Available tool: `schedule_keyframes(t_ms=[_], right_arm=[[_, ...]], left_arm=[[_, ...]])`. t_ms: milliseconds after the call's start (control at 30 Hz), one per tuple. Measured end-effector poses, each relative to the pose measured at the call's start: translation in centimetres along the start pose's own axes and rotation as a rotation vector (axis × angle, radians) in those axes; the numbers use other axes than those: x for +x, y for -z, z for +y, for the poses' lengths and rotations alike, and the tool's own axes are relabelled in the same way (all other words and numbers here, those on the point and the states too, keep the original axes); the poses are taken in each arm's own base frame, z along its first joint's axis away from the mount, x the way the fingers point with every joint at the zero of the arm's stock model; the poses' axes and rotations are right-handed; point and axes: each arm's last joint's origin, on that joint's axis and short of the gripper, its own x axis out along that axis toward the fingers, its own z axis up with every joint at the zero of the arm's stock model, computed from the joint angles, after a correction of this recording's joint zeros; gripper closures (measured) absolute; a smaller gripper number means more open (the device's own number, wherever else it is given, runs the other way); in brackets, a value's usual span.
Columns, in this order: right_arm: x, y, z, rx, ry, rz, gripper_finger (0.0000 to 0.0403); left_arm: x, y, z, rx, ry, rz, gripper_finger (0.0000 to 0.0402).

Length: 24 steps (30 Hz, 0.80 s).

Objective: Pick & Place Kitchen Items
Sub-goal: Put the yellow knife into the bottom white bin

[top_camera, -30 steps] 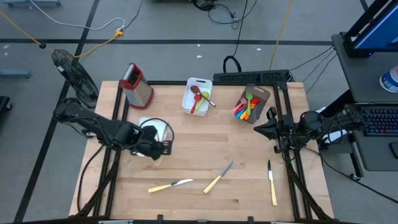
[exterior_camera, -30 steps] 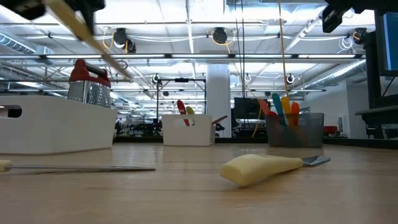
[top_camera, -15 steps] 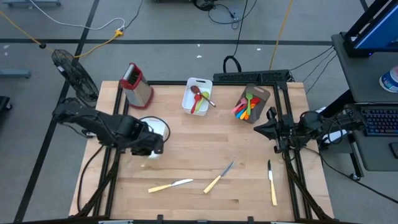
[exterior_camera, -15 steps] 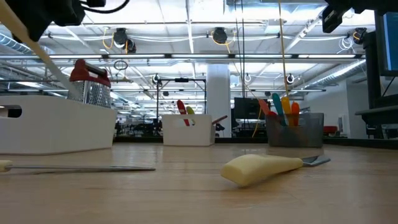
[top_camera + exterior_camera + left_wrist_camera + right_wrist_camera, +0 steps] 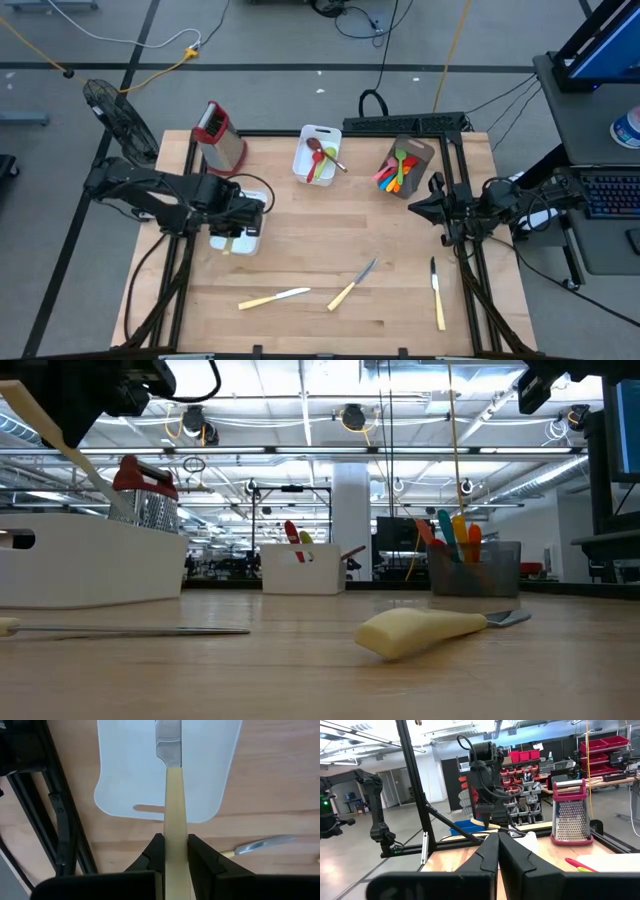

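The cream-handled knife, which now slants high above the table, will be let go by my left gripper inside the white tub (image 5: 241, 229) (image 5: 167, 761) below it, just past the tub's handle slot.
My left gripper (image 5: 232, 224) hangs over a white tub (image 5: 120, 770) at the table's left side, shut on a cream-handled knife (image 5: 173, 815). In the left wrist view the knife's steel blade (image 5: 167, 740) reaches out over the tub. In the low view the knife (image 5: 60, 435) slants high above the table. My right gripper (image 5: 428, 208) waits shut at the right edge, pointing level. Three more cream-handled knives (image 5: 275, 297) (image 5: 352, 284) (image 5: 437, 294) lie flat on the near half of the table. My left gripper pinches the knife's cream handle (image 5: 174, 845) between its two fingers, on the handle's two narrow edges. The fingers come from above, pointing steeply down. The handle runs on past them toward the wrist. The knife is lifted clear, slanted, with its blade above the tub.
A red-topped metal grater (image 5: 218, 135) stands at the far left. A second white tub (image 5: 318, 155) with spoons and a brown holder (image 5: 403, 167) with coloured utensils stand along the far edge. Black frame rails (image 5: 185, 250) run down both table sides.
My left gripper has swung with the knife toward the table's left and far side, over the white tub, and has tipped to point more steeply down. The knife has stayed clear of the table and slants more steeply. My right arm has kept still.
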Motion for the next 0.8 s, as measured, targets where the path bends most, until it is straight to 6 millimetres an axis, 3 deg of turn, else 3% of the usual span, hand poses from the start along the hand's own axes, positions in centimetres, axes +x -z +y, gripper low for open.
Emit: schedule_keyframes(t_ms=[267, 567, 800], right_arm=[[0.0, 0.0, 0.0, 0.003, 0.000, 0.000, 0.0399], [0.0, 0.0, 0.0, 0.003, 0.000, 0.000, 0.0399], [0.0, 0.0, 0.0, 0.004, -0.001, 0.000, 0.0399]], left_arm=[[3.1, -0.4, 0.2, 0.001, -0.053, 0.073, 0.0360], [6.1, -1.9, 0.4, -0.004, -0.059, 0.042, 0.0360], [6.9, -2.8, 0.4, -0.001, -0.047, 0.043, 0.0360]])
